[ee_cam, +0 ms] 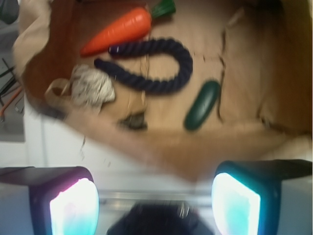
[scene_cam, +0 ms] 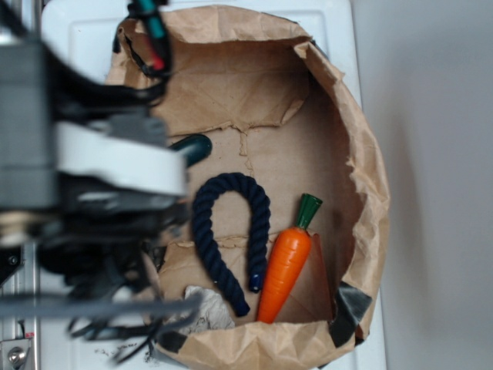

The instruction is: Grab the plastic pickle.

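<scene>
The plastic pickle (scene_cam: 185, 153) (ee_cam: 201, 106), the dark green one next to the bend of the navy rope, will get my gripper closed across its middle.
The plastic pickle (ee_cam: 202, 105) is a smooth dark green capsule lying on the brown paper floor of the torn bag (ee_cam: 244, 54), left of and behind the rope's bend. From the exterior view only its end (scene_cam: 192, 146) peeks out beside the arm. My gripper (ee_cam: 155, 203) is open, its two glowing pads (ee_cam: 73, 208) far apart with nothing between them. It hovers over the bag's near rim, short of the pickle. In the exterior view the arm's blurred bulk hides the jaws.
A navy twisted rope (scene_cam: 228, 231) lies bent in a U in the middle of the bag. An orange carrot (scene_cam: 285, 266) with a green top lies beside it. The crumpled paper bag walls (scene_cam: 362, 154) ring everything. A grey crumpled scrap (ee_cam: 90, 88) sits by the rope's end.
</scene>
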You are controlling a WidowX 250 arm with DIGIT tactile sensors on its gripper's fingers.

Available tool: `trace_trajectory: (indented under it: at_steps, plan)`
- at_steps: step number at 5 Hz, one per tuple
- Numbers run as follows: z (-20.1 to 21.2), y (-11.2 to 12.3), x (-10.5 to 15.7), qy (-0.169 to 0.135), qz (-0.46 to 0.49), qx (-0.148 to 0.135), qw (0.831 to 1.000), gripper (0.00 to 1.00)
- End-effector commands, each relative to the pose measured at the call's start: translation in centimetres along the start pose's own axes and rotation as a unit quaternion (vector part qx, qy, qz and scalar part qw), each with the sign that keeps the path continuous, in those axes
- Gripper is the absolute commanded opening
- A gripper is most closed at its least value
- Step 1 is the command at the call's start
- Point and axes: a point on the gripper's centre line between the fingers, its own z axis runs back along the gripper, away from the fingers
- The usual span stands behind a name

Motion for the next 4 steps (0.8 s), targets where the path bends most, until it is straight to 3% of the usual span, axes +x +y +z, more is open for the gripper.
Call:
trace_trajectory:
  at_steps: [1, 2, 4]
  plan:
    - [-2.7, 4.8, 3.1, -0.038, -0.008, -0.013, 0.999, 1.0]
    - [-3.9, 5.8, 3.8, -0.04, 0.001, -0.013, 0.999, 1.0]
    - [-8.1, 5.2, 2.6, -0.018, -0.007, -0.017, 1.0, 1.0]
